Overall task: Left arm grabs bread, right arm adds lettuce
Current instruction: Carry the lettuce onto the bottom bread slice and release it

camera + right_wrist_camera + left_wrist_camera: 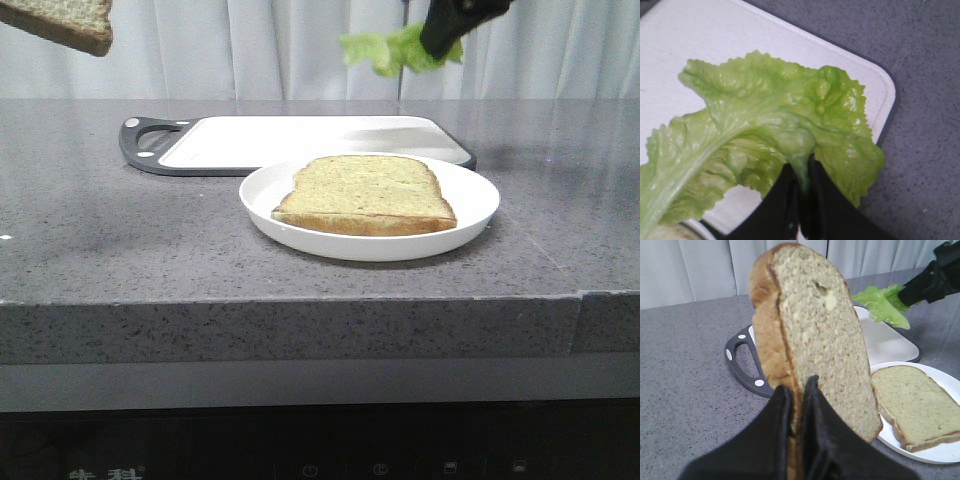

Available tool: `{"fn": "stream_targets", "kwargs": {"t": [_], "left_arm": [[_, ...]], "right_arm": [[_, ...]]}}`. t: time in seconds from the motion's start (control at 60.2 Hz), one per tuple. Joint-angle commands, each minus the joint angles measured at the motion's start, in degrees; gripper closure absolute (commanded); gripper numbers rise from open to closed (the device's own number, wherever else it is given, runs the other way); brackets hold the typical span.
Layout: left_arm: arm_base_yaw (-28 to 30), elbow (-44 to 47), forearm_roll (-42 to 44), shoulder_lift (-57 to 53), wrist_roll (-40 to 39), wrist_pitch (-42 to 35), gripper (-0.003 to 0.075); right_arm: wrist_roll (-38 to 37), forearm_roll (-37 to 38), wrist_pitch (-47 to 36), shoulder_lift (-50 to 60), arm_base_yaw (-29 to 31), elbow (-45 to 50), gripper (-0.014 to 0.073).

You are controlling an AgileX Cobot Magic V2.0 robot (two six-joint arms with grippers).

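I should let go of the lettuce with my right gripper on the back half of the bread slice point(358, 172) that lies on the white plate.
My left gripper point(799, 390) is shut on the lower edge of the bread point(815, 335), a thick golden-brown slice held upright high above the counter. In the front view only a corner of the bread point(70, 22) shows at the top left, and the left gripper is out of frame. My right gripper point(801, 172) is shut on the lettuce point(770, 125), a ruffled bright green leaf. It hangs in the air point(385, 50) from the black gripper tip point(438, 42), above the back of the cutting board. The lettuce also shows in the left wrist view point(882, 302).
A white plate point(470, 215) at the counter's middle holds a second, flatter bread slice point(365, 192). Behind it lies a white cutting board point(300, 140) with a dark rim and handle at its left. White curtains hang at the back. The counter's front edge is near.
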State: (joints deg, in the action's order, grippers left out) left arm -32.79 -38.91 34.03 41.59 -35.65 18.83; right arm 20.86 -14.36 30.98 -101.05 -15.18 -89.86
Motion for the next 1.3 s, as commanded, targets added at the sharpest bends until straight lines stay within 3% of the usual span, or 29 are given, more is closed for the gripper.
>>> {"fn": "stream_targets", "kwargs": {"t": [0.0,0.183,0.316,0.681,0.93,1.047,1.146,1.279], "left_arm": [[0.04,-1.64,-0.34,-0.3,-0.54,-3.94,0.0741],[0.04,-1.64,-0.5,-0.3,-0.54,-3.94,0.0741],[0.04,-1.64,-0.5,-0.3,-0.54,-3.94,0.0741],[0.04,-1.64,-0.5,-0.3,-0.54,-3.94,0.0741],[0.04,-1.64,-0.5,-0.3,-0.54,-3.94,0.0741],[0.04,-1.64,-0.5,-0.3,-0.54,-3.94,0.0741],[0.04,-1.64,-0.5,-0.3,-0.54,-3.94,0.0741],[0.04,-1.64,-0.5,-0.3,-0.54,-3.94,0.0741]], "right_arm": [[0.47,-2.86,-8.9,10.55,-2.33,7.51,0.0655],[0.04,-4.18,-16.02,20.29,-8.04,24.13,0.0655],[-0.04,-6.46,-20.72,22.21,-10.13,31.0,0.0655],[-0.04,-11.06,-23.2,16.86,-10.18,32.96,0.061],[-0.04,-11.38,-20.53,16.93,-10.18,32.96,0.044],[-0.04,-11.38,-20.47,17.39,-10.18,32.96,0.0296],[-0.04,-11.44,-20.39,18.39,-10.18,32.96,0.0092],[-0.04,-11.44,-19.82,20.8,-10.18,32.96,-0.0035]]}}
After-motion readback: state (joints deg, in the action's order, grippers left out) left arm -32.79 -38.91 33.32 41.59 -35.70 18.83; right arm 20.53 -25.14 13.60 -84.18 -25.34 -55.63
